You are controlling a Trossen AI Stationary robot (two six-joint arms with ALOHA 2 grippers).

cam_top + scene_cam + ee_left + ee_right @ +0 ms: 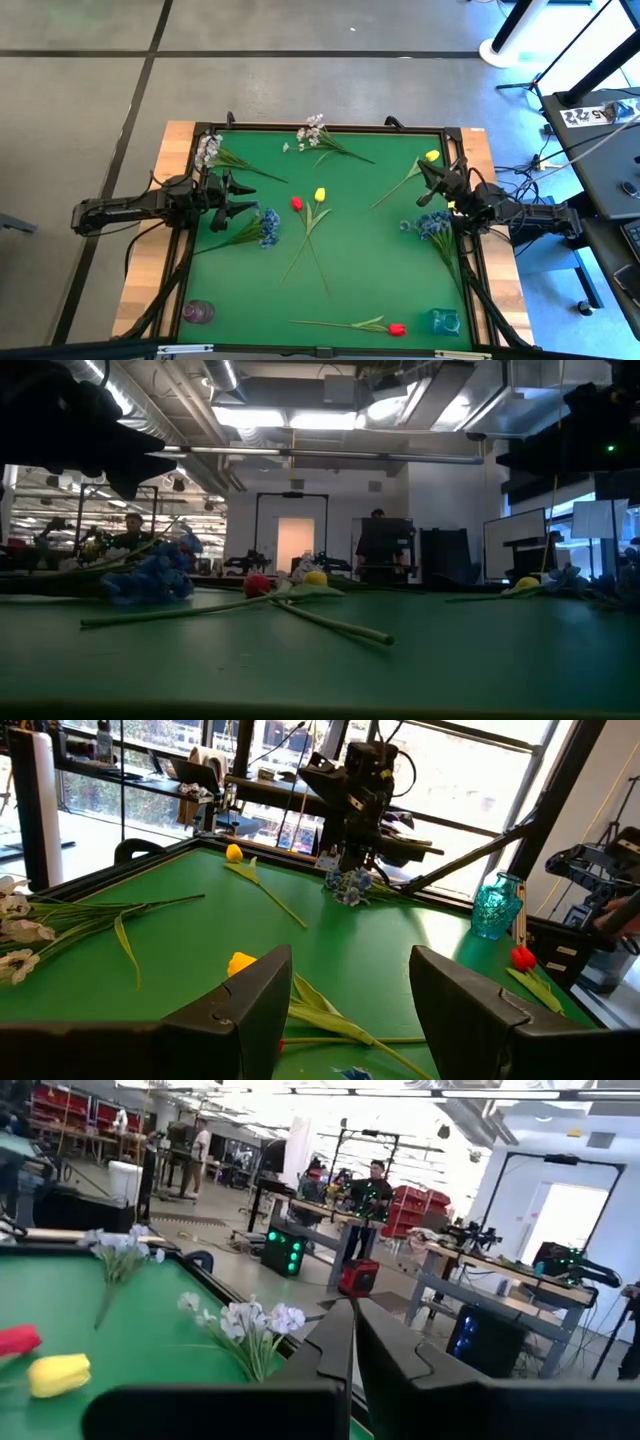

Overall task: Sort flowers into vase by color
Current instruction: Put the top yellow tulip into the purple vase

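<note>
I should next move my right gripper to the lone yellow tulip near the table's far corner and close it on the tulip's stem [412,172] beside its leaves.
Long-stemmed flowers lie flat on the green table [380,260]. Two white sprays [209,150] [314,131] are near the far edge. A yellow tulip [320,194] and a red tulip [297,203] lie mid-table with crossed stems, and another yellow tulip [432,156] lies far right. Blue clusters [267,226] [433,224] lie on each side. A second red tulip [397,328] is at the near edge. My left gripper [248,197] [345,1010] hovers open beside the left blue cluster. My right gripper [425,180] [355,1342] is shut above the right blue cluster.
A purple vase [197,312] stands at the near left corner and a teal vase [445,322] [497,905] at the near right corner. A raised dark rim [330,128] frames the table. People and workbenches are in the room beyond. Bare green surface lies between centre and near edge.
</note>
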